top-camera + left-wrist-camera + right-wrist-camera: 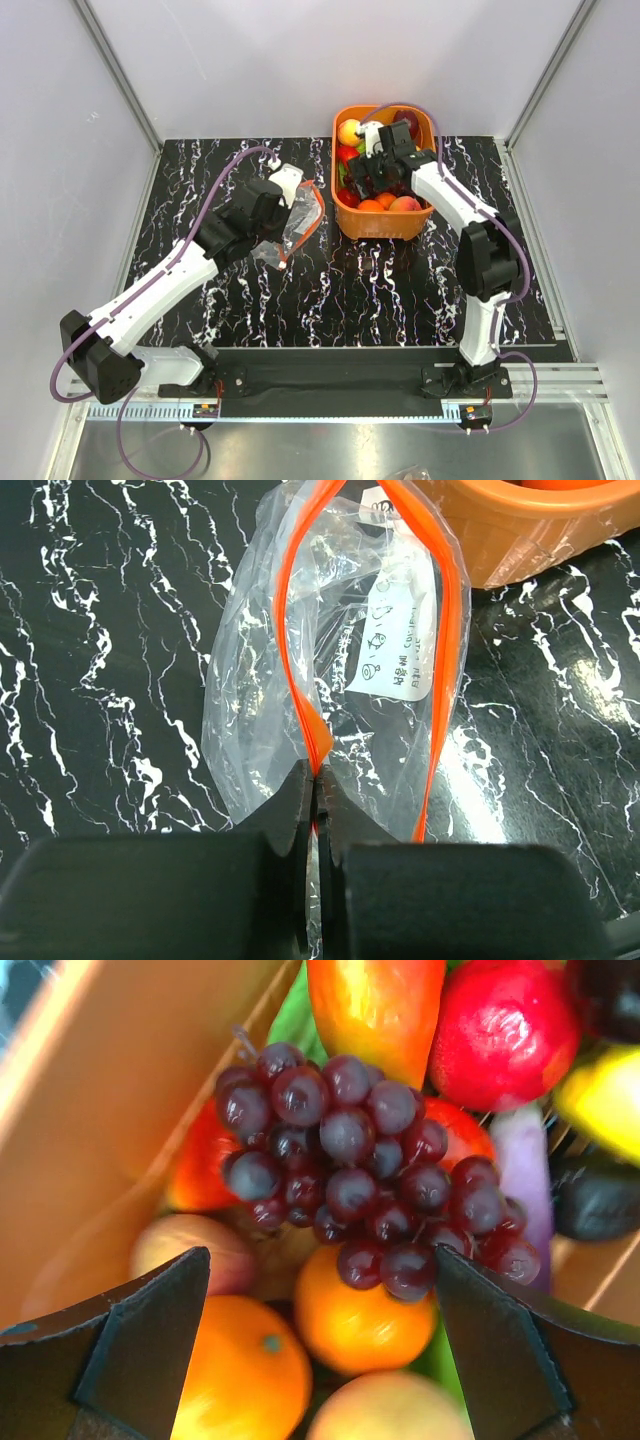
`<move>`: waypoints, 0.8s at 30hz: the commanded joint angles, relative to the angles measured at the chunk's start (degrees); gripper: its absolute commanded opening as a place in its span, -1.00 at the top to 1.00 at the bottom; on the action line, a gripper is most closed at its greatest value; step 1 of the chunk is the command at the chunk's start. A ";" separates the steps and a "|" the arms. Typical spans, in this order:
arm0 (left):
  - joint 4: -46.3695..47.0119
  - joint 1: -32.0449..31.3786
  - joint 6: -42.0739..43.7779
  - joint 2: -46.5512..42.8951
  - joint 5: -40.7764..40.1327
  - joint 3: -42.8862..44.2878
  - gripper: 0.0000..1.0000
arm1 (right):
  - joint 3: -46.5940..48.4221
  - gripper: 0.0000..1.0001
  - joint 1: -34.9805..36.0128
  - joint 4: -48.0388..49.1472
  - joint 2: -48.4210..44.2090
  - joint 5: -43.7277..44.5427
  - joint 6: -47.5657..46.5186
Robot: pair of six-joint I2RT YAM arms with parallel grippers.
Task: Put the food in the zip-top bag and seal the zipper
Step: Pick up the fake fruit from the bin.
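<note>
The middle of the purple grape bunch (378, 184) (385, 1210), just above the orange in the basket, will be gripped by my right gripper.
The zip-top bag (258, 680) lies on the black marbled table with its mouth spread open, left of the basket. Its zipper (292, 630) runs as two red-orange strips. My left gripper (318, 776) is shut on the near strip; from above it (285, 205) sits over the bag (303, 228). The food fills the orange basket (385, 226). My right gripper (320, 1290) hangs open just above it, with a purple grape bunch (350, 1160) and an orange (365, 1325) between its fingers (150, 1330). Nothing is gripped there. A second orange (240, 1375) lies lower left.
The basket wall (120, 1110) rises close on the left of the right gripper. A red fruit (505, 1035) and a yellow piece (605, 1095) lie further in. The basket's corner (520, 530) stands just beyond the bag's mouth. Grey walls enclose the table.
</note>
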 commanded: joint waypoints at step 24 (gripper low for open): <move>3.14 0.30 0.72 -0.99 1.57 0.34 1.00 | 2.55 0.36 -4.77 14.97 4.27 -12.00 -1.21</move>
